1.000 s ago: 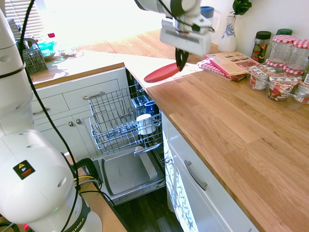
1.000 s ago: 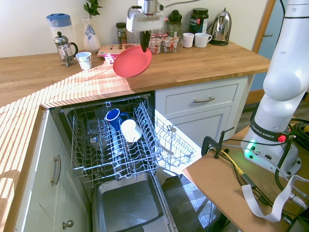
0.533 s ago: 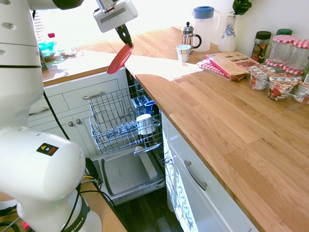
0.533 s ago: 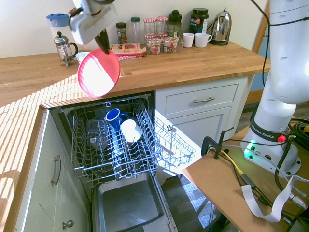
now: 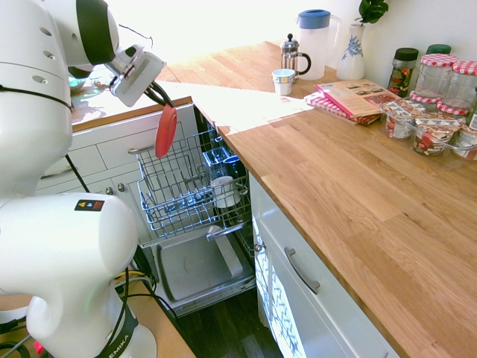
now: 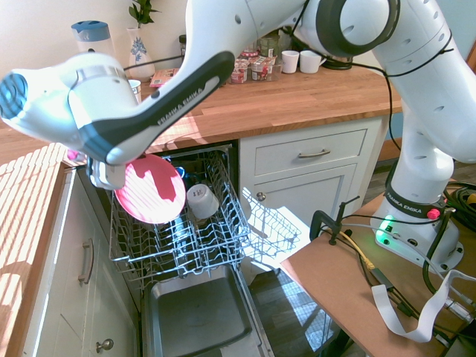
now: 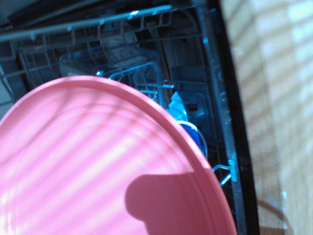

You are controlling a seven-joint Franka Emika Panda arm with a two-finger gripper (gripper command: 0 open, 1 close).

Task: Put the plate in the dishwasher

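Next, I release the coral-red plate in the front of the wire rack (image 6: pixel 178 238), before the white mug.
The coral-red plate (image 5: pixel 165 131) hangs nearly upright, edge-on in the first exterior view, and my gripper (image 5: pixel 158 101) is shut on its upper rim. It hovers just above the far end of the dishwasher's (image 5: pixel 197 270) pulled-out wire rack (image 5: pixel 179 186), beside the white cabinet front. From the other side the plate (image 6: pixel 151 190) shows its round face over the rack (image 6: pixel 178 234), and the arm hides most of the gripper. Close up, the plate (image 7: pixel 98 171) fills the lower left of the wrist view, with rack wires beyond it.
A white mug (image 5: pixel 222 191) and a blue cup (image 5: pixel 225 159) stand in the rack, near the counter side. The grey door panel (image 6: pixel 197 316) lies open below. The wooden counter (image 5: pixel 350 194) carries a French press (image 5: pixel 291 54), a small cup (image 5: pixel 282 80), a book and jars (image 5: pixel 432 112).
The arm swung away from the counter and down over the open dishwasher, carrying the plate. The plate turned from nearly flat to nearly upright.
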